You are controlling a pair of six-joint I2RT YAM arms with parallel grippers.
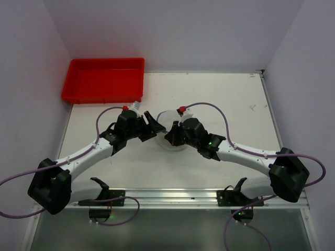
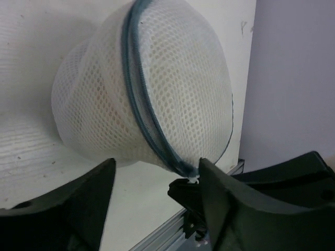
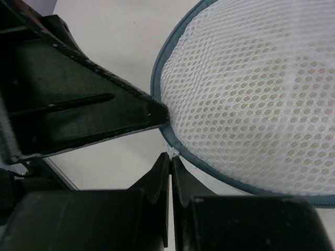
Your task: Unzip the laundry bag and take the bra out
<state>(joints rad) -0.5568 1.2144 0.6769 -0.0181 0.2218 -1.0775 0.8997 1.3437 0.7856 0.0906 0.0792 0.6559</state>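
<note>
The open finger of my left gripper crowds the zipper pull held by my right gripper, so I need to back my left gripper off and then pinch the zipper band (image 2: 161,148) with it.
The laundry bag (image 1: 170,121) is a white mesh dome with a blue-grey zipper band, lying mid-table between both grippers. The left wrist view shows it tipped on its side (image 2: 146,89), the zipper band running over it. My right gripper (image 3: 171,157) is shut on the small white zipper pull (image 3: 171,152) at the bag's rim (image 3: 251,99). My left gripper (image 2: 157,180) is open at that same rim, with the zipper band running down between its fingers (image 2: 225,201). From above, the left gripper (image 1: 153,125) sits left of the bag and the right gripper (image 1: 168,137) at its right edge. The bra is hidden.
A red plastic tray (image 1: 103,79) stands at the back left corner against the wall. An aluminium rail (image 1: 172,196) runs along the table's near edge. Walls close the table on the left, back and right.
</note>
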